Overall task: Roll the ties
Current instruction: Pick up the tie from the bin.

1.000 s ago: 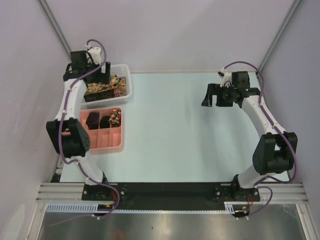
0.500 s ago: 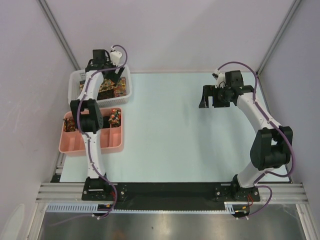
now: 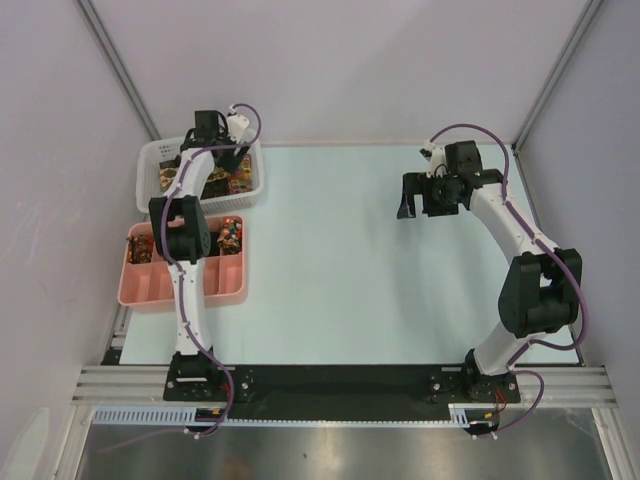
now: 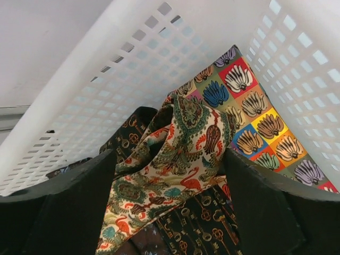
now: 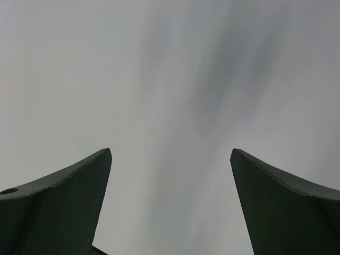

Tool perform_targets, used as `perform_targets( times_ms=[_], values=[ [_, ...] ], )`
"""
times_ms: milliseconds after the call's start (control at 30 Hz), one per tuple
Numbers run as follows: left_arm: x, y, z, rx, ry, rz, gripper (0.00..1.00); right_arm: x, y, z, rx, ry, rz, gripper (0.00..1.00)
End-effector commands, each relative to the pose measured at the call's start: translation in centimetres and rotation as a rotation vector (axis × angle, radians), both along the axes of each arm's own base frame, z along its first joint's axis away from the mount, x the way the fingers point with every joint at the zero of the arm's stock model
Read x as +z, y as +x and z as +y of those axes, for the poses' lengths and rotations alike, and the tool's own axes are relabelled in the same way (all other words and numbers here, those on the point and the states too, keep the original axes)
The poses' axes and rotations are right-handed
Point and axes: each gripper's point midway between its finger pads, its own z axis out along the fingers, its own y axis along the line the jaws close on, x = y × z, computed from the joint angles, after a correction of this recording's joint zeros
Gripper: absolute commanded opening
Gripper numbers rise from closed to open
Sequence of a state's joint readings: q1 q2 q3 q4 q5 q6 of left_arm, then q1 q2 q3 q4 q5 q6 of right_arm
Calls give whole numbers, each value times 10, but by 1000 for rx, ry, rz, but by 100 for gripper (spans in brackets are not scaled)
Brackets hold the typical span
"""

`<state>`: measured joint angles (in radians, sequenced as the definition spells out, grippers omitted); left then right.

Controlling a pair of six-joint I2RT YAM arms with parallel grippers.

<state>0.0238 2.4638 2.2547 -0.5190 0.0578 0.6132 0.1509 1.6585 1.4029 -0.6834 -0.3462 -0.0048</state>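
Note:
Next, my right gripper grabs the cream flamingo tie at the middle of the pale table mat (image 3: 361, 266), after my left gripper brings it there.
Several ties lie heaped in the white mesh basket (image 3: 150, 160). In the left wrist view a cream tie with flamingos (image 4: 175, 159) arches over a dark tie with gold keys (image 4: 212, 218), with a tie of coloured squares (image 4: 255, 111) behind them. My left gripper (image 4: 170, 154) (image 3: 225, 162) reaches down into the basket, open wide, and the cream tie passes between its fingers. Small rolled ties sit in the pink tray (image 3: 160, 290), one multicoloured (image 3: 231, 232) and one brown (image 3: 140, 248). My right gripper (image 3: 415, 208) (image 5: 170, 154) hovers open and empty at the far right.
The basket's perforated walls (image 4: 133, 64) close in around the left gripper on both sides. My left arm stretches over the pink tray and hides part of it. The pale table mat (image 3: 330, 260) spreads between the two arms.
My left arm has swung from the basket's left side to over its middle and dipped into the ties. Its jaws have begun to narrow slightly. The right gripper drifted a little left.

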Motion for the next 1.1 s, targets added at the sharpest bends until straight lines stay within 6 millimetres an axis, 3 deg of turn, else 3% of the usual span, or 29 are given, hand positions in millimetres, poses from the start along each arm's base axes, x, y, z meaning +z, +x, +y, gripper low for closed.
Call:
perform_targets(
  times_ms=[0, 67, 200, 300, 433, 467, 533, 567, 600, 633, 667, 733, 767, 833, 867, 967, 1000, 1067],
  values=[
    [21, 15, 0, 10, 13, -83, 79, 18, 11, -1, 3, -16, -62, 100],
    [28, 17, 0, 11, 8, -103, 72, 19, 10, -2, 1, -20, -65, 100],
    [48, 22, -2, 14, -3, -153, 48, 20, 10, -4, -6, -28, -71, 100],
    [73, 22, 2, 29, -6, -204, 38, 23, 10, -4, -9, -26, -77, 100],
    [110, 17, 3, 33, -18, -262, 27, 27, 9, -3, -6, -21, -86, 100],
    [130, 13, 3, 33, -18, -292, 14, 28, 9, -3, -6, -18, -88, 100],
    [147, 7, 4, 36, -24, -314, 9, 31, 8, -2, -4, -14, -96, 100],
    [169, 1, 3, 32, -27, -347, 5, 32, 8, -2, -4, -12, -97, 100],
    [179, -4, 2, 29, -30, -360, 0, 33, 7, -2, -3, -10, -100, 100],
    [189, -9, 1, 31, -34, -373, 0, 35, 7, -2, -3, -9, -106, 100],
    [214, -19, -1, 21, -40, -410, 0, 34, 6, -2, -4, -6, -102, 100],
    [236, -30, -5, 11, -61, -433, 0, 38, 5, -2, -2, 0, -115, 100],
    [264, -42, -10, -8, -75, -475, 0, 39, 4, -1, 0, 3, -117, 100],
    [284, -57, -22, -38, -102, -490, 0, 42, 2, 0, 4, 10, -124, 100],
    [304, -69, -30, -67, -111, -519, 0, 43, 1, -1, 5, 13, -125, 100],
    [327, -92, -64, -136, -142, -532, 0, 48, -1, -2, 11, 24, -132, 100],
    [346, -108, -81, -173, -162, -561, 0, 49, -1, -3, 10, 28, -133, 100],
    [357, -125, -104, -227, -227, -558, 0, 54, -3, -4, 13, 47, -138, 100]
  ],
)
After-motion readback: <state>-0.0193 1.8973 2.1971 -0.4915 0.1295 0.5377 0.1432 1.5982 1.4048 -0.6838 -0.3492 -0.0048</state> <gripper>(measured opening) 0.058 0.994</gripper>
